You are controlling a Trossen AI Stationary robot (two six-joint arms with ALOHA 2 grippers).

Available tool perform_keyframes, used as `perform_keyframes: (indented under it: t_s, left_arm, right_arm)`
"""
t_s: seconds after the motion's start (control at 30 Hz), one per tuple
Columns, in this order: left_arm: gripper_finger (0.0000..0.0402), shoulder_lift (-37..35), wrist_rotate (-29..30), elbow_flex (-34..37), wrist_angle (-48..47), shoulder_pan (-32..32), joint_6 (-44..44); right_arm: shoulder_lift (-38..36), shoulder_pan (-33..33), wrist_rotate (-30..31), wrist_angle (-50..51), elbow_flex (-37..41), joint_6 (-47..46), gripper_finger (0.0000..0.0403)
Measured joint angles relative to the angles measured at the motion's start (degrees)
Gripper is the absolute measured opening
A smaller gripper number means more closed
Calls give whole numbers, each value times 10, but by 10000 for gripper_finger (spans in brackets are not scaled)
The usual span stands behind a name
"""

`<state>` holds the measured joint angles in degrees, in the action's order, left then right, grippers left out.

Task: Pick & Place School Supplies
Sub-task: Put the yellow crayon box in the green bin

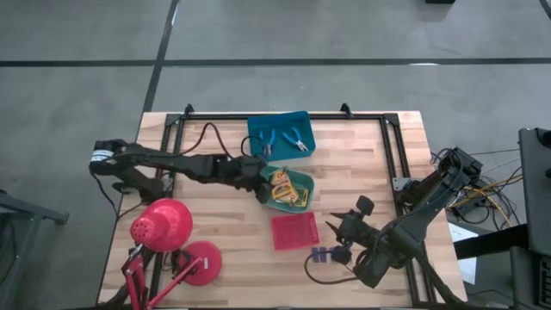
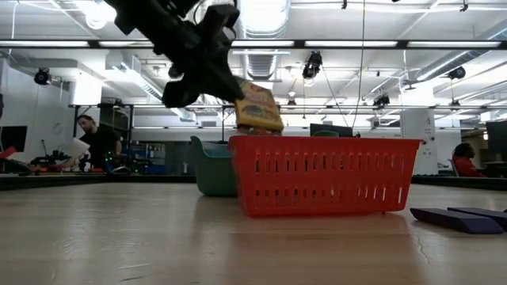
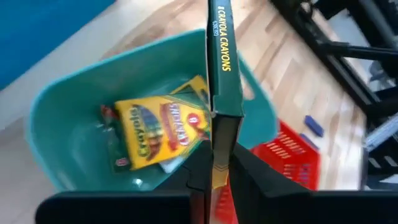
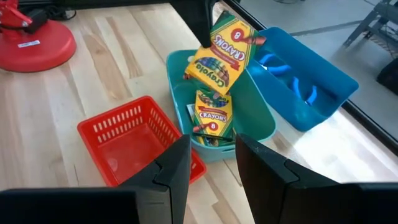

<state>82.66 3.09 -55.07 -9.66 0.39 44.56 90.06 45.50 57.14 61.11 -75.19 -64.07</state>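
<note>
Next, my left gripper lets go of the crayon box on top of the flat crayon boxes [image 1: 283, 191] [image 3: 165, 132] that are in the green tray.
My left gripper [image 1: 263, 184] is shut on a yellow-and-green crayon box [image 4: 222, 53] over the green tray [image 1: 303, 182]; the box also shows in the low view [image 2: 257, 107]. More crayon boxes [image 3: 158, 127] lie flat in that tray. Two blue-handled tools [image 1: 282, 138] lie in the blue tray [image 1: 301, 120]. Small dark blue blocks [image 1: 323, 254] lie on the table near the red tray [image 1: 295, 231]. My right gripper [image 4: 211, 165] is open and empty, near the blocks and to the right of the red tray. My left gripper pinches the crayon box between its two fingers [image 3: 200, 171], one finger on each broad face, at the end of the box [image 3: 219, 146] nearest the wrist. The fingers slant down from the table's left. The box is tilted and clear above the green tray.
A red desk lamp [image 1: 164, 228] with its round base [image 1: 200, 263] stands at the near left. A black frame [image 1: 392, 146] runs along the table's far and right sides. Bare wood lies left of the trays. People sit in the room beyond [image 2: 95, 142].
</note>
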Motion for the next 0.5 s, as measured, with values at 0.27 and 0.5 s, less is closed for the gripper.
perform_keyframes:
  t_s: [0.27,0.5]
  left_arm:
    - [39,12,-74,30,8,30,4]
    - [39,32,-118,56,100,30,46]
  right_arm:
    - [0,0,36,0,5,0,125]
    - [0,0,50,2,6,0,125]
